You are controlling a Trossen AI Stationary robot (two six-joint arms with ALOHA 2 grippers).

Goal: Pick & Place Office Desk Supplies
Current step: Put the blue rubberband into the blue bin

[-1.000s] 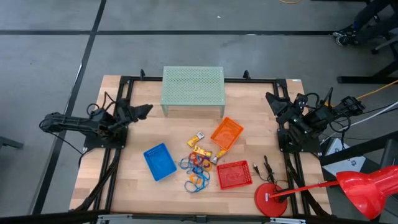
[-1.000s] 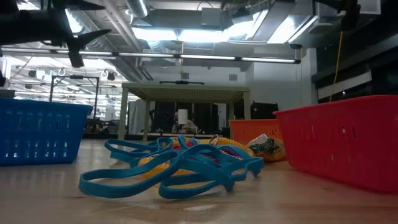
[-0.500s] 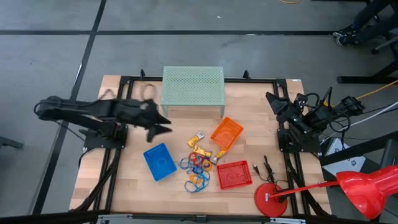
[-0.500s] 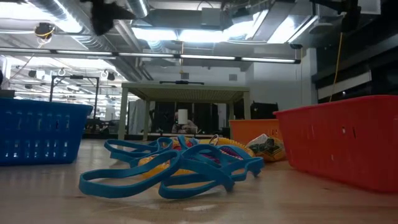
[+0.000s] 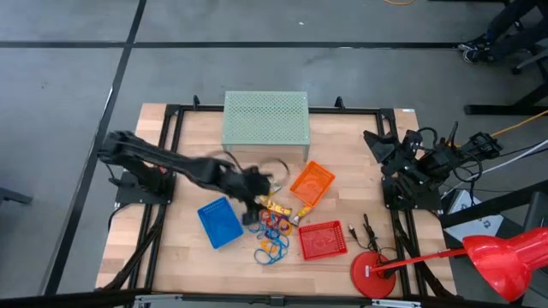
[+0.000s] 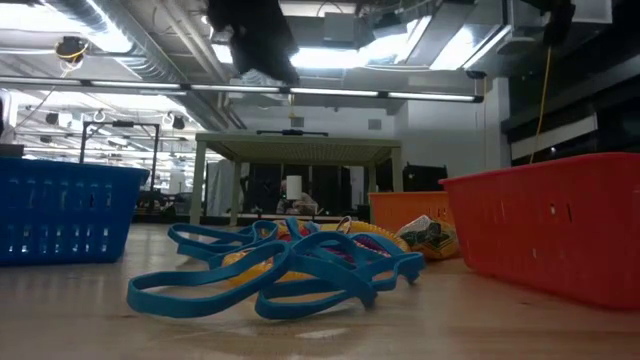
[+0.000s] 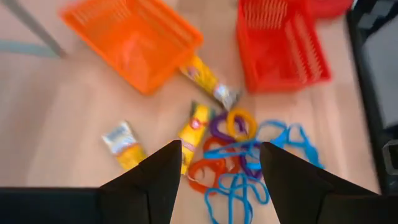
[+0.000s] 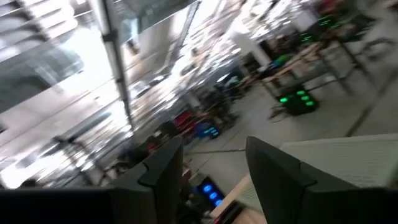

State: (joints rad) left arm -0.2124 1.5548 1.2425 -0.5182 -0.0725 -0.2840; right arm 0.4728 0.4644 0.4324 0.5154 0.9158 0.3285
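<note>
The robot's left gripper should next move to the near end of the blue loops (image 5: pixel 259 256) (image 7: pixel 317 163), beside the yellow coil, and close there.
The supplies lie in a loose pile mid-table: blue loops (image 5: pixel 270 246) (image 6: pixel 280 270), red and orange loops (image 5: pixel 274 221) (image 7: pixel 211 169), and yellow-and-white packets (image 5: pixel 273 190) (image 7: pixel 124 144). All rest flat on the wood. My left gripper (image 5: pixel 259 190) (image 7: pixel 221 168) hangs open above the pile's far-left side, touching nothing; in the low view it shows at the top (image 6: pixel 250 35). My right gripper (image 5: pixel 377 141) (image 8: pixel 214 162) stays open at the table's right edge, folded back and pointing into the room.
A blue basket (image 5: pixel 219 222), an orange basket (image 5: pixel 312 183) and a red basket (image 5: pixel 323 239) ring the pile. The pale green perforated stand (image 5: pixel 265 120) is at the far edge. A red round-based object (image 5: pixel 372 274) and black cables sit at the near right corner.
My left arm has swung out from the table's left edge toward the middle, reaching right and nearer until its gripper hangs over the pile of supplies. The supplies and baskets have kept their places.
</note>
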